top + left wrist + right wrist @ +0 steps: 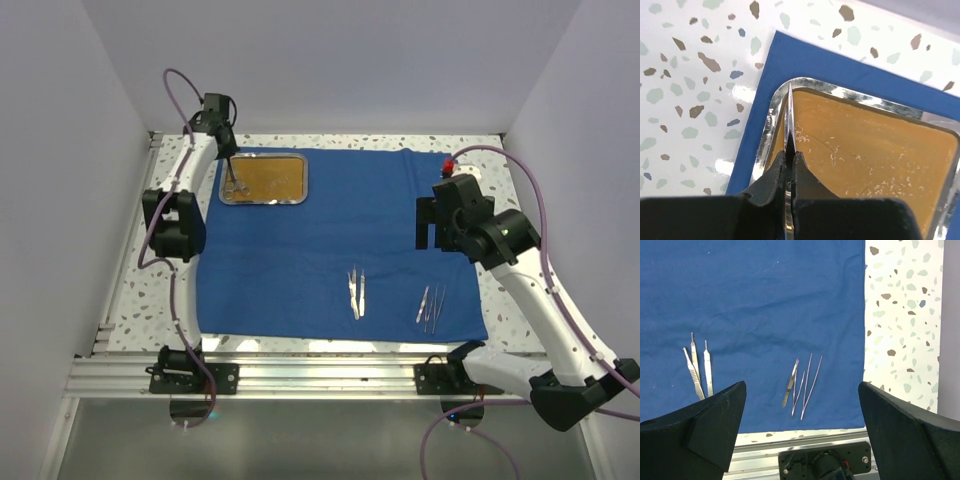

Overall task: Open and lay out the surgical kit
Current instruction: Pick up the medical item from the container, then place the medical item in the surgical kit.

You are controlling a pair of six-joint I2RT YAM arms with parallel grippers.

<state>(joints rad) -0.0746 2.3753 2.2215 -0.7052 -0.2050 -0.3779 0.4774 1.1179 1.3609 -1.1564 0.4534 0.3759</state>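
My left gripper is going to let go of the silver instrument on the royal-blue cloth (270, 301) beside the scalpels, on the tray's side.
The royal-blue cloth (340, 220) lies spread flat on the table. At its far left corner sits the steel tray (264, 203) with an orange-brown base. My left gripper (229, 162) reaches down into the tray's left end, shut on a thin silver instrument (789, 115) seen edge-on, its tip by the tray rim (840, 92). Three scalpels (356, 292) and several tweezers (431, 307) lie on the cloth near its front edge. My right gripper (437, 225) hovers open above the cloth's right side, holding nothing; the tweezers (807, 377) and scalpels (699, 367) show below it.
Speckled tabletop (135, 290) borders the cloth on the left and right. An aluminium rail (320, 375) runs along the near edge with both arm bases. White walls close in the back and sides.
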